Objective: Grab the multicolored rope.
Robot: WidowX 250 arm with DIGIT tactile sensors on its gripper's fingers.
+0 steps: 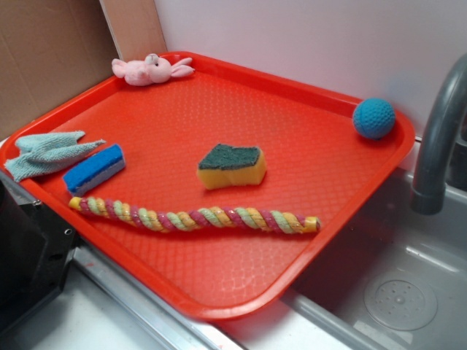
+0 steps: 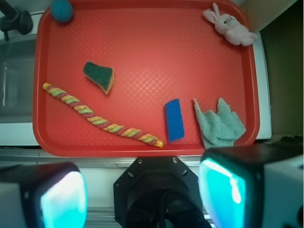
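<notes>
The middle of the multicolored rope (image 1: 201, 218) (image 2: 98, 120), the part next to the yellow sponge with the green top, will be gripped by my gripper.
The multicolored rope (image 1: 193, 216) lies stretched across the near part of the red tray (image 1: 219, 299), pink, yellow and green strands with yellow ends. In the wrist view the rope (image 2: 102, 116) runs diagonally from upper left to lower right. My gripper (image 2: 142, 194) is high above and behind the tray's near edge, open wide, with nothing between its teal pads (image 2: 64, 199). The gripper itself does not show in the exterior view; only the arm's black base shows at the lower left.
On the tray: a blue-and-white sponge (image 1: 94, 168), a yellow sponge with a green top (image 1: 231, 166), a teal cloth (image 1: 47, 154), a pink plush rabbit (image 1: 149, 70) and a blue ball (image 1: 373, 118). A grey faucet (image 1: 438, 138) and sink basin stand to the right.
</notes>
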